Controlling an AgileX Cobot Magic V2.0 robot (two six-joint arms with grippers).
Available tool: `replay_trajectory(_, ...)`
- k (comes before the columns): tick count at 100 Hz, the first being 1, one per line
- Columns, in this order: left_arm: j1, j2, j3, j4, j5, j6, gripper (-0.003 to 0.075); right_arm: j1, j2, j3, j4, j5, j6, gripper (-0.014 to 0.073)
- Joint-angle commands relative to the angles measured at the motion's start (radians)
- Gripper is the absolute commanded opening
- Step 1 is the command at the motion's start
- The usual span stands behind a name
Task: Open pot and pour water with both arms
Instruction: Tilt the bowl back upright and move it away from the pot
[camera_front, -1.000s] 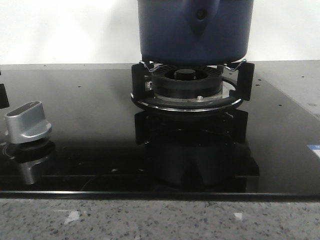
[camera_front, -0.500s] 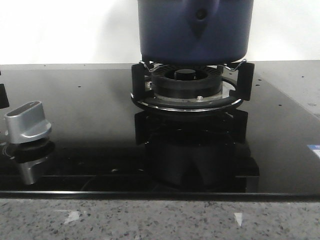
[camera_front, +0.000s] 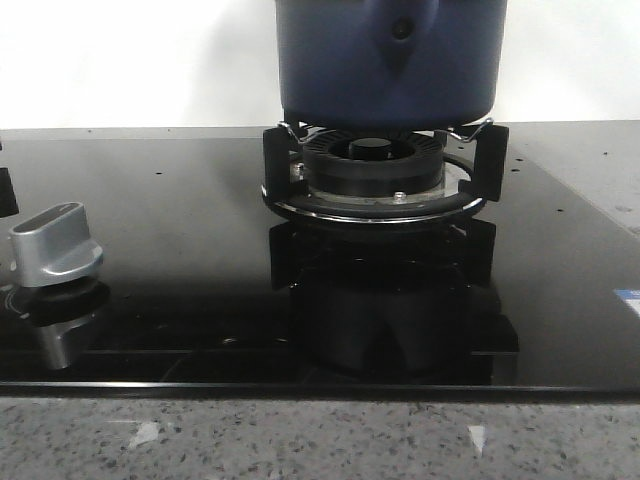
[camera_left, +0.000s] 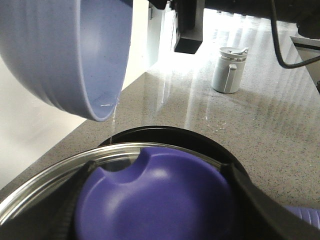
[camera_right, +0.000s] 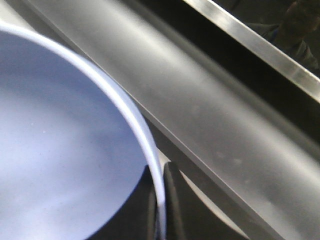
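Observation:
Next, my right gripper releases the light-blue bowl on the stone counter (camera_front: 634, 186) next to the cooktop, across from the silver control knob.
The dark-blue pot (camera_front: 390, 60) stands on the burner's supports, its handle lug with the small hole facing me; its top is out of the front view. No gripper shows in the front view. In the left wrist view my left gripper (camera_left: 155, 200) is shut on the blue knob of a glass lid (camera_left: 60, 172). A dark round rim (camera_left: 200, 139) lies just beyond the lid. A light-blue bowl (camera_left: 60, 55) hangs tilted above it. In the right wrist view my right gripper (camera_right: 161, 210) pinches that bowl's rim (camera_right: 142, 135).
The black burner (camera_front: 375, 175) sits on a glossy black cooktop (camera_front: 180, 220). A silver control knob (camera_front: 55, 245) is at the front left. A speckled stone counter (camera_front: 320, 440) runs along the front. A grey lidded jug (camera_left: 227, 70) stands on the counter beyond the pot.

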Motion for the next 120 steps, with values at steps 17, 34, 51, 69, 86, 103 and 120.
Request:
replay_trajectory(17, 0.002, -0.055, -0.038, -0.106, 0.017, -0.008, 0.0314, -0.003, -0.05, -0.037, 0.004, -0.094, -0.026, -0.0046)
replay_trajectory(34, 0.002, -0.055, -0.038, -0.106, 0.017, -0.008, 0.0314, -0.003, -0.05, -0.037, 0.163, 0.078, -0.024, -0.0046)
replay_trajectory(51, 0.002, -0.055, -0.038, -0.106, 0.017, -0.008, 0.0314, -0.003, -0.05, -0.037, 0.381, 0.298, -0.024, -0.0046)
replay_trajectory(69, 0.002, -0.055, -0.038, -0.106, 0.017, -0.008, 0.0314, -0.003, -0.05, -0.037, 0.551, 0.449, -0.023, -0.0046)
replay_trajectory(86, 0.002, -0.055, -0.038, -0.111, 0.017, -0.008, 0.0314, -0.003, -0.051, -0.037, 0.639, 0.531, 0.012, -0.0046)
replay_trajectory(103, 0.002, -0.055, -0.038, -0.137, 0.017, -0.008, 0.0314, -0.029, -0.072, -0.037, 0.649, 0.596, 0.129, -0.0046)
replay_trajectory(120, 0.002, -0.055, -0.038, -0.141, 0.017, -0.008, 0.0314, -0.115, -0.109, -0.037, 0.66, 0.625, 0.209, -0.0046)
